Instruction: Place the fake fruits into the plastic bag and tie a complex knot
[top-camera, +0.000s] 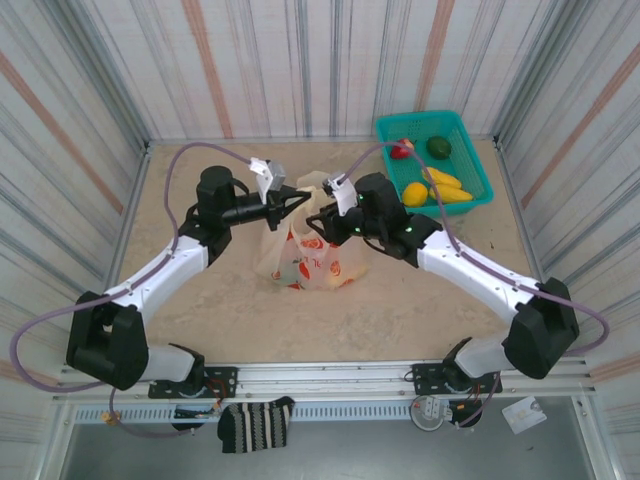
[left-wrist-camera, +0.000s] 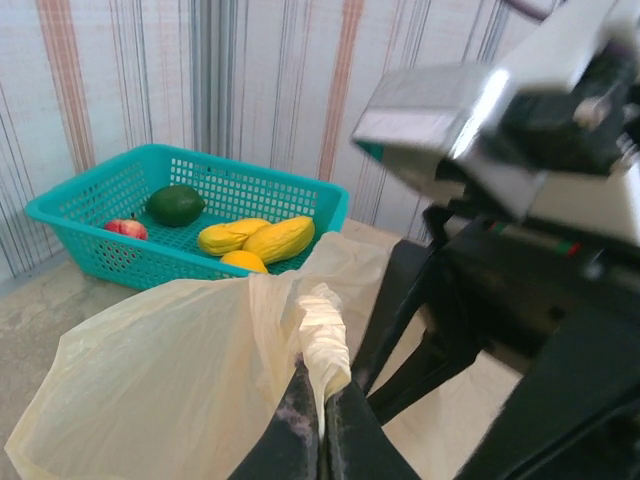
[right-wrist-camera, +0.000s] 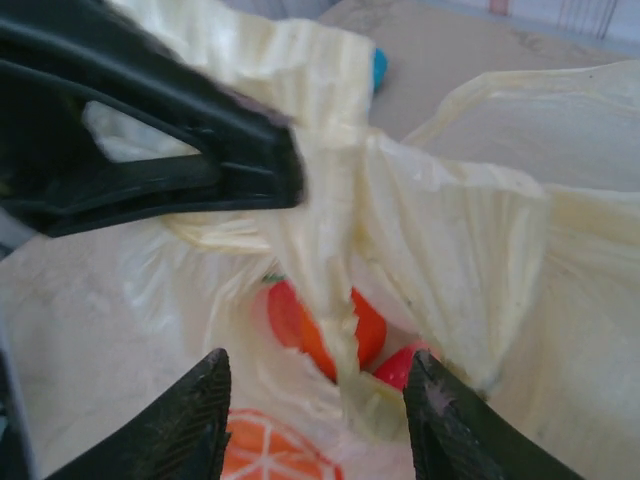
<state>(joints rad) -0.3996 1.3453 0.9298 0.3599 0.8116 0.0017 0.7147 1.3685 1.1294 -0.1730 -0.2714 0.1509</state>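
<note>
The bag's strip hangs loose and low in my right gripper. So my right gripper needs to back off, turn and take the twisted handle (left-wrist-camera: 325, 338) at my left gripper's fingers.
The cream-yellow plastic bag (top-camera: 305, 258) stands mid-table with orange fruit prints. My left gripper (top-camera: 298, 197) is shut on one twisted handle (left-wrist-camera: 322, 330), pinched between its fingertips (left-wrist-camera: 322, 388) and held up. My right gripper (top-camera: 326, 222) hovers over the bag mouth, open (right-wrist-camera: 316, 356), and a hanging strip of the bag (right-wrist-camera: 335, 290) dangles between its fingers without being squeezed. Inside the bag lie an orange-red fruit (right-wrist-camera: 368, 325) and a red one (right-wrist-camera: 398, 366). The left gripper's black fingers (right-wrist-camera: 200, 165) show at the upper left of the right wrist view.
A teal mesh basket (top-camera: 470, 150) stands at the back right corner, holding a red fruit (top-camera: 401, 150), a green one (top-camera: 439, 147) and yellow ones (top-camera: 444, 186). Striped walls close in the table on three sides. A striped sock (top-camera: 258, 422) lies by the front rail.
</note>
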